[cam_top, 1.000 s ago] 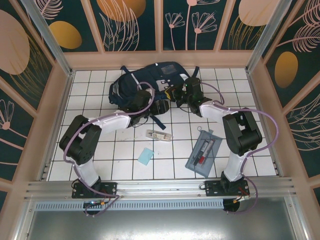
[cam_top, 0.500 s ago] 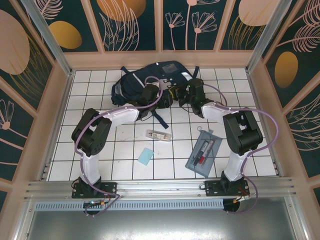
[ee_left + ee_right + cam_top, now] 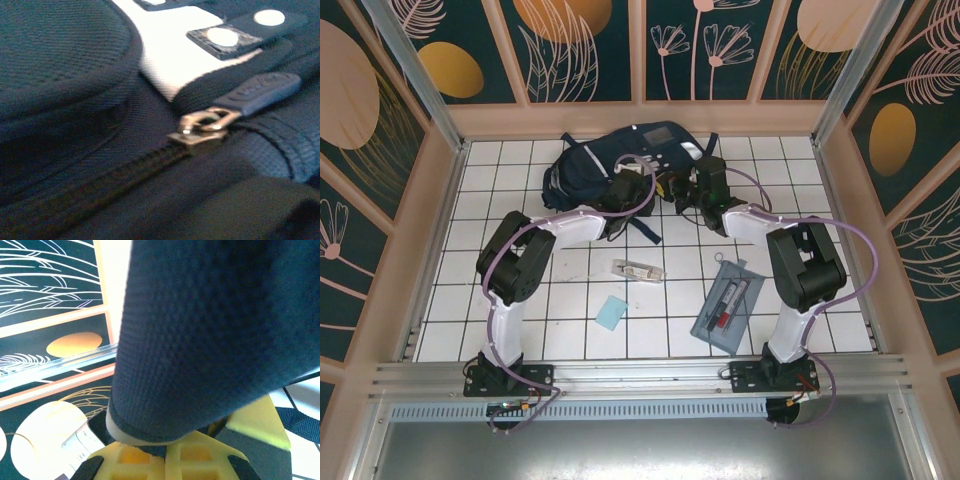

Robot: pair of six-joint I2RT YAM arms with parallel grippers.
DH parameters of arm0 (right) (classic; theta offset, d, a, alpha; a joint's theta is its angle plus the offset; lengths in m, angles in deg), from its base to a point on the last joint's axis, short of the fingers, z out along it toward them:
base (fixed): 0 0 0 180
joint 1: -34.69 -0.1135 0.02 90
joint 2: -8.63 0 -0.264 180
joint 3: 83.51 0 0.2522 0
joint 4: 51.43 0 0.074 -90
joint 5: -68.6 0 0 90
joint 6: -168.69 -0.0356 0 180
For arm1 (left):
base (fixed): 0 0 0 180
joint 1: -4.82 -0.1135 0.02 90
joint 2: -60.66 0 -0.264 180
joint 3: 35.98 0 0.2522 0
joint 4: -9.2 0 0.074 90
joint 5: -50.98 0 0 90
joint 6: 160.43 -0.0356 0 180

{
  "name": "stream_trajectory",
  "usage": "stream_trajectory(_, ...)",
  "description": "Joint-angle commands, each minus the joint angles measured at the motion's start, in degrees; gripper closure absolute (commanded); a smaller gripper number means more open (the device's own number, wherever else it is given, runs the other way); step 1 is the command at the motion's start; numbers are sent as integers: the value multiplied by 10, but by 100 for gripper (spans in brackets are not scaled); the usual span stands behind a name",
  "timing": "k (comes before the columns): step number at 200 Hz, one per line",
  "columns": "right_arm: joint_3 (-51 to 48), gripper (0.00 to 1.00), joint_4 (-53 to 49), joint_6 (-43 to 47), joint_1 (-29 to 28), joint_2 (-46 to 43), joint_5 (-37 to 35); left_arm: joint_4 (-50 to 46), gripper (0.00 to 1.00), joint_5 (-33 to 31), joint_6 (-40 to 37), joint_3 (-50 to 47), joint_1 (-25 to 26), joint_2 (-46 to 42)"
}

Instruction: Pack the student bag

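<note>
Next, I let go of the bag's padded navy strap on the tiles (image 3: 708, 196) behind the grey pencil case's ring with my right gripper. The bag still lies at the table's back.
The student bag (image 3: 610, 160), navy with white stripes, lies at the back of the tiled table. My left gripper (image 3: 638, 192) is pressed down onto its near side. The left wrist view is very close on the bag's fabric: a closed zip with a brass slider (image 3: 199, 132) and a blue rubber pull tab (image 3: 260, 92). Its fingers are not visible there, so their state is unclear. My right gripper (image 3: 686, 188) is at the bag's right edge. Its yellow fingers (image 3: 200, 460) are shut on a thick padded navy fold of the bag (image 3: 215, 330).
A grey transparent pencil case (image 3: 728, 305) with pens lies in front of the right arm. A small clear packet (image 3: 637, 269) and a light blue square (image 3: 612, 312) lie mid-table. Wooden walls close in the table on three sides.
My left arm has shifted a little right and down at the bag's front middle, near the right gripper. The right gripper has stayed shut on the bag.
</note>
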Motion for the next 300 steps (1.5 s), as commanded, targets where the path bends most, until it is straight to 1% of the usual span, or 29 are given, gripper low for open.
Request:
stream_trajectory(1, 10, 100, 31, 15, -1, -55, 42, 3, 79, -36, -9, 14, -12, 5)
stream_trajectory(7, 8, 100, 26, 23, 3, -57, 34, 3, 92, -31, -9, 10, -12, -1)
stream_trajectory(12, 7, 100, 20, 29, 7, -59, 28, 0, 100, -26, -9, 5, -11, -6)
stream_trajectory(47, 3, 100, -4, 75, 37, -55, -2, -20, 100, 13, -12, -54, -12, -57)
stream_trajectory(69, -5, 100, -11, 105, 56, -54, -15, -57, 100, 29, -21, -81, -14, -79)
stream_trajectory(97, -14, 100, -9, 140, 72, -56, -29, -98, 100, 84, -28, -108, -21, -104)
stream_trajectory(120, -13, 100, -18, 157, 81, -58, -24, -120, 100, 76, -34, -123, -30, -111)
stream_trajectory(147, -17, 100, -40, 179, 92, -69, -35, -135, 100, 83, -24, -140, -60, -119)
stream_trajectory(196, -32, 100, -67, 208, 122, -80, -40, -152, 100, 52, -27, -188, -94, -168)
stream_trajectory(218, -37, 100, -77, 222, 138, -84, -40, -151, 100, 49, -23, -211, -112, -189)
stream_trajectory(226, -39, 100, -80, 226, 145, -86, -40, -153, 100, 50, -25, -212, -115, -188)
stream_trajectory(230, -39, 100, -81, 229, 148, -86, -41, -154, 100, 50, -26, -211, -115, -206)
stream_trajectory(243, -38, 100, -87, 240, 157, -84, -43, -159, 100, 57, -29, -211, -117, -216)
stream_trajectory(250, -36, 100, -88, 245, 161, -83, -41, -160, 100, 68, -30, -211, -117, -220)
stream_trajectory(263, -29, 100, -86, 254, 164, -74, -39, -156, 100, 113, -30, -211, -116, -225)
stream_trajectory(291, 7, 100, -104, 278, 164, -42, -24, -134, 100, 254, -6, -193, -115, -222)
stream_trajectory(294, 11, 96, -106, 280, 165, -39, -19, -130, 100, 268, -1, -190, -115, -222)
stream_trajectory(298, 16, 87, -110, 281, 165, -36, -13, -124, 100, 289, 6, -186, -114, -222)
stream_trajectory(300, 19, 80, -113, 281, 165, -35, -9, -122, 100, 297, 9, -184, -113, -222)
